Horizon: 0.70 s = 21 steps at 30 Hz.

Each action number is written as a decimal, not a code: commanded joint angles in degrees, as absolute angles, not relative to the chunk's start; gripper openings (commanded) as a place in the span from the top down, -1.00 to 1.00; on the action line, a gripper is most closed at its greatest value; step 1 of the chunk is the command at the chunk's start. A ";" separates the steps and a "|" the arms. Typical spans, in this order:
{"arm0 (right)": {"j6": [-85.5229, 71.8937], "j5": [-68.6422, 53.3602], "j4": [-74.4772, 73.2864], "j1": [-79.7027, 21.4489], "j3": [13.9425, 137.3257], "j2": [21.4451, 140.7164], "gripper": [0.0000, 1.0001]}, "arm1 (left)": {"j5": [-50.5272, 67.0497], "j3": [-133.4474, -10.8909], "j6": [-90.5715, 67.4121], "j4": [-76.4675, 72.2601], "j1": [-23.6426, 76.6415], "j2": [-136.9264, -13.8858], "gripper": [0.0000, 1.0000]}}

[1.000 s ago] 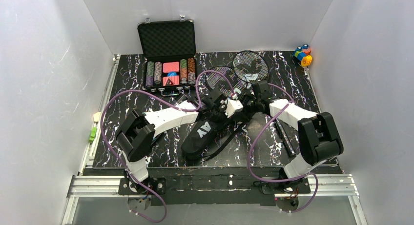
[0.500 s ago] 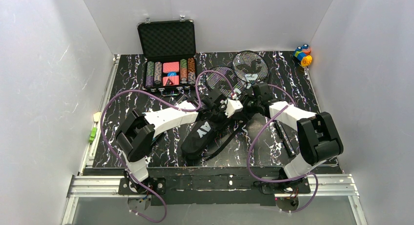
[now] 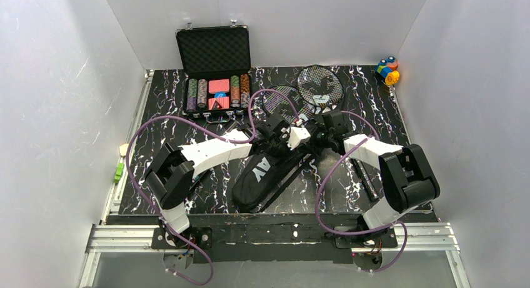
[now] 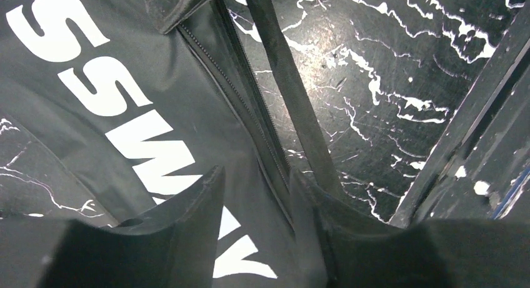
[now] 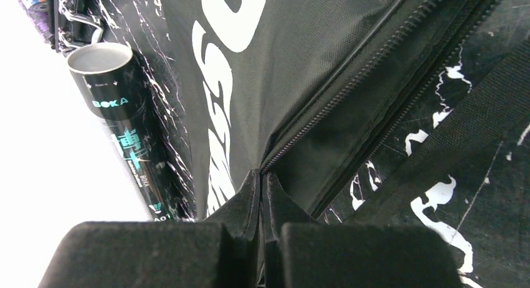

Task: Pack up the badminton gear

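The bag's opening lies nearly flat; next my left gripper pinches the bag's upper zipper edge (image 4: 252,122) and pulls it wide open before the rackets go in.
The black bag (image 3: 257,175) lettered CROSSWAY lies in the middle of the table; its white letters show in the left wrist view on the bag (image 4: 112,113) and in the right wrist view on the bag (image 5: 300,57). My left gripper (image 4: 255,175) stands open over its zipper edge, the fabric loose between the jaws. My right gripper (image 5: 260,177) is shut on the zipper seam where the bag gapes. Both grippers are at the bag's middle, a little apart, left gripper (image 3: 304,144) and right gripper (image 3: 317,138). Two black-framed rackets (image 3: 320,85) lie just beyond. The black tube (image 5: 122,129) with teal print lies beside the bag, open end up.
An open case of poker chips (image 3: 215,88) stands at the back left. Colourful toy blocks (image 3: 387,70) sit in the back right corner. The bag's strap (image 4: 294,94) trails over the marbled table. White walls close in on three sides.
My left gripper has opened and let go of the bag's edge. My right gripper has shut on the zipper seam. My right wrist has edged slightly toward the front.
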<state>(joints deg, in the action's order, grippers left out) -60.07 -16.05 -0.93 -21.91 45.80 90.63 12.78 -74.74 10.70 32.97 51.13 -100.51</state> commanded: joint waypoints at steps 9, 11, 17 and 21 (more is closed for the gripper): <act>-59.52 -15.42 -2.46 -24.49 47.79 82.25 0.97 | 7.94 -81.14 10.30 32.78 51.66 -99.44 -0.20; -59.03 -15.14 -3.99 -25.56 48.99 82.16 0.97 | 7.84 -82.55 10.36 32.89 51.76 -100.76 -0.20; -58.88 -15.15 -5.22 -27.67 50.80 83.69 0.97 | 7.40 -83.68 10.75 32.95 52.48 -104.07 -0.20; -58.40 -15.06 -6.37 -27.80 51.90 84.02 0.97 | 6.59 -82.13 11.46 32.64 52.56 -105.66 -0.18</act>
<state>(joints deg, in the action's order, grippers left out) -59.57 -14.50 -5.98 -27.46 48.36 83.94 8.03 -82.50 10.48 32.67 52.21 -104.84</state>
